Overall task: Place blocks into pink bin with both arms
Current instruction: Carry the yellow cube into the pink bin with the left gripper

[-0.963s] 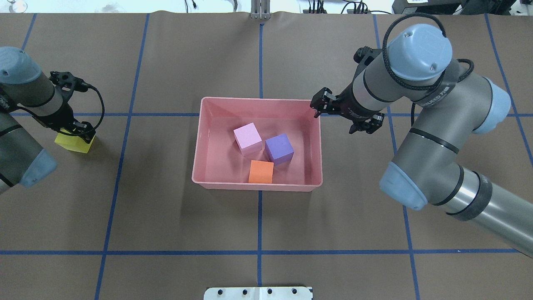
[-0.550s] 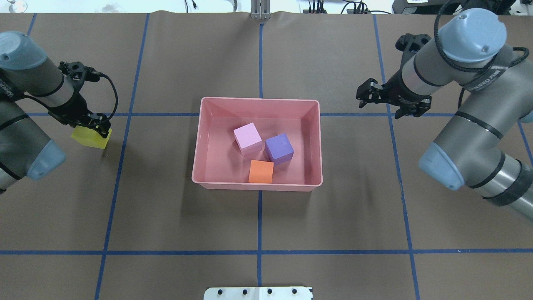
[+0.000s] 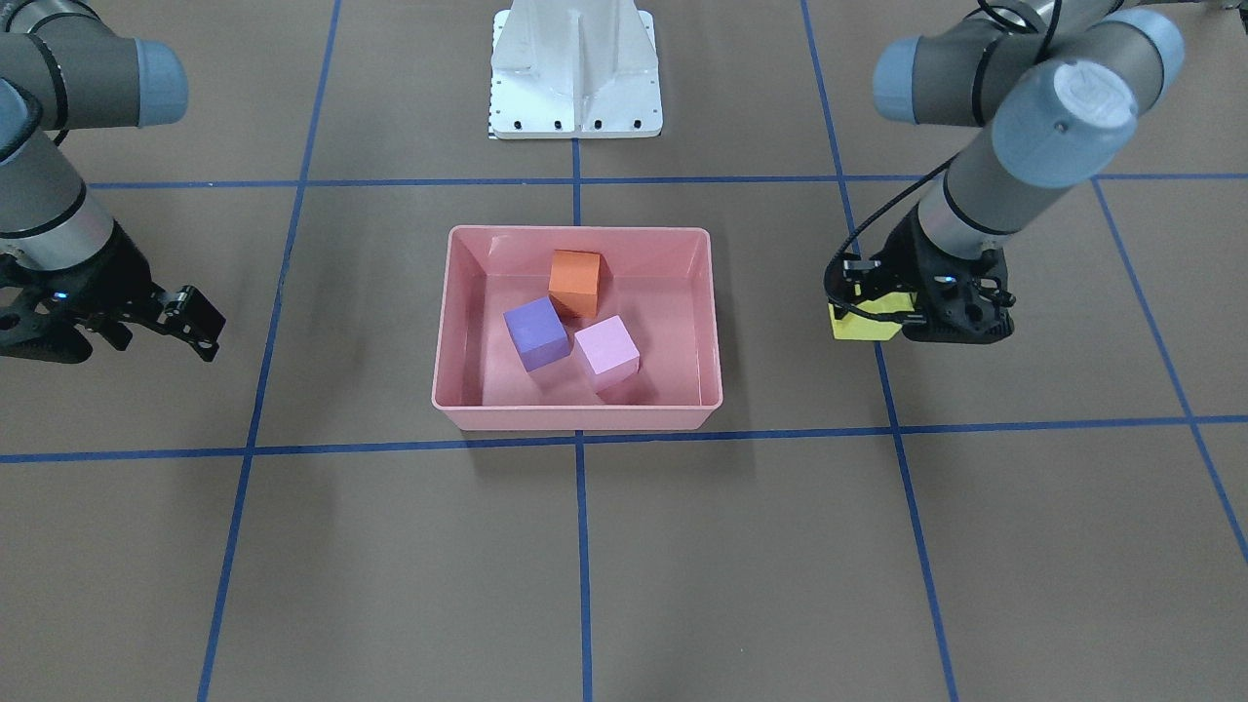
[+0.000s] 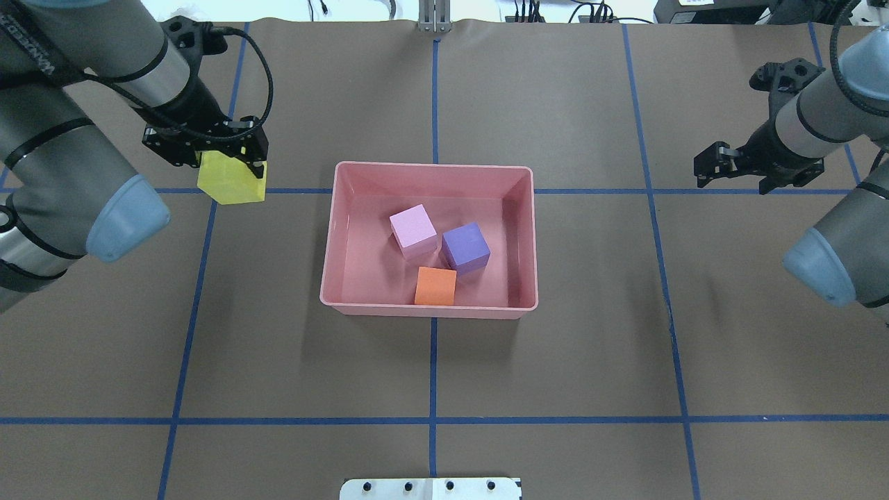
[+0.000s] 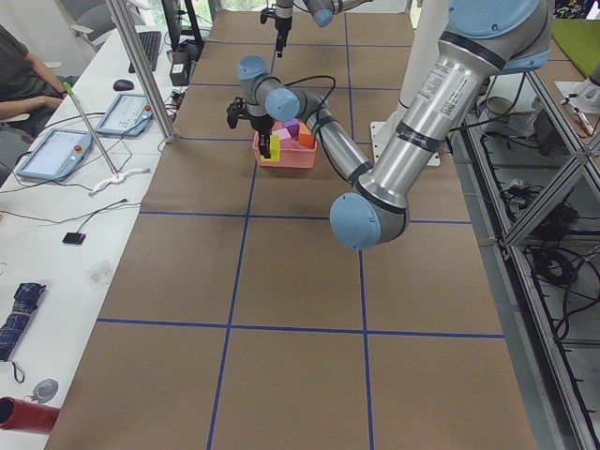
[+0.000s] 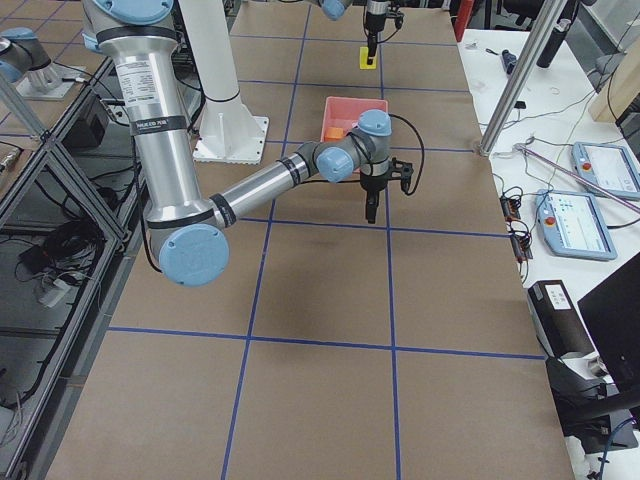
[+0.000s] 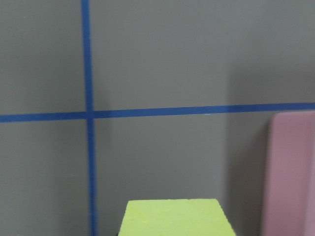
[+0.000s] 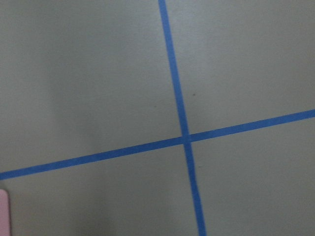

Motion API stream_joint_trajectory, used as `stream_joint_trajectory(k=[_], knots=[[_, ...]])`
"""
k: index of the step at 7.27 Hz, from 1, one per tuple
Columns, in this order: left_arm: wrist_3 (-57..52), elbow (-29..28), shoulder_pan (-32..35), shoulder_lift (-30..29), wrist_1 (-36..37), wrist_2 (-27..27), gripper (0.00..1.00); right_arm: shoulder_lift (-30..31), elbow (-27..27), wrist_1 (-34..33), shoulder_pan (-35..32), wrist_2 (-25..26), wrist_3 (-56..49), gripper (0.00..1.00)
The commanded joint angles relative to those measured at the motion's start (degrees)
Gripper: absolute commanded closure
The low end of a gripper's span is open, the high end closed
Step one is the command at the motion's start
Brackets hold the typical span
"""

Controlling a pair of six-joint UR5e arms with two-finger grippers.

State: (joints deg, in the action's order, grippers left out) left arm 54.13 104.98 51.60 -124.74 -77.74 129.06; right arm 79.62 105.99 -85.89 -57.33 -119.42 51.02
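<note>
Next, my left gripper releases the yellow block, now held above the table, in the pink bin (image 3: 648, 320), setting it free between the pale pink-lilac block and the side of the bin.
The pink bin (image 4: 430, 167) sits at the table's middle and holds the pale pink-lilac block (image 4: 413, 230), the purple block (image 4: 465, 246) and the orange block (image 4: 435, 286). My left gripper (image 4: 233, 163) is shut on the yellow block (image 4: 231, 179) and holds it above the table, just left of the bin. In the front view the yellow block (image 3: 863, 322) hangs under that gripper (image 3: 912, 317), right of the bin (image 3: 575, 232). The left wrist view shows the yellow block (image 7: 174, 216) and the bin's edge (image 7: 293, 172). My right gripper (image 4: 703, 169) is open and empty, well right of the bin.
The white pedestal base (image 3: 575, 68) stands at the robot's side of the table. Blue tape lines (image 4: 432, 420) grid the brown table cover. A bench with tablets (image 6: 580, 220) and a seated person (image 5: 23, 80) are on the table's far side, opposite the robot.
My left gripper has lifted the yellow block and carried it right and away from the robot, toward the bin. My right arm has drawn back to the right, away from the bin.
</note>
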Motion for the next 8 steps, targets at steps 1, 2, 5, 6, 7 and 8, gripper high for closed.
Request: stream_joint_trajectory(k=[1,2,5,6,7,8], knots=[[11.22,0.49,-8.22,-5.60,2.59,-2.91,1.00,1.85,-1.48,0.02,-2.78,-1.43,-5.74,0.00],[13.52,-0.56,-13.67,-6.91,2.59,-9.03,1.00,1.94,-1.66,0.02,-2.96,-1.43,-6.02,0.00],[13.63,-12.29,-17.15,-9.98,-3.61,-12.34,1.00,2.73,-1.84,0.20,-4.81,-4.77,-7.69,0.00],[13.63,-15.39,-17.15,-10.78,-6.09,-12.34,1.00,2.73,-1.84,0.20,-4.98,-4.95,-7.69,0.00],[13.63,-17.08,-17.15,-10.96,-7.50,-12.34,1.00,2.82,-1.84,0.20,-5.07,-5.47,-7.69,0.00],[13.54,-18.05,-17.24,-10.96,-8.21,-12.34,0.86,2.91,-1.84,0.20,-5.07,-5.47,-7.69,0.00]])
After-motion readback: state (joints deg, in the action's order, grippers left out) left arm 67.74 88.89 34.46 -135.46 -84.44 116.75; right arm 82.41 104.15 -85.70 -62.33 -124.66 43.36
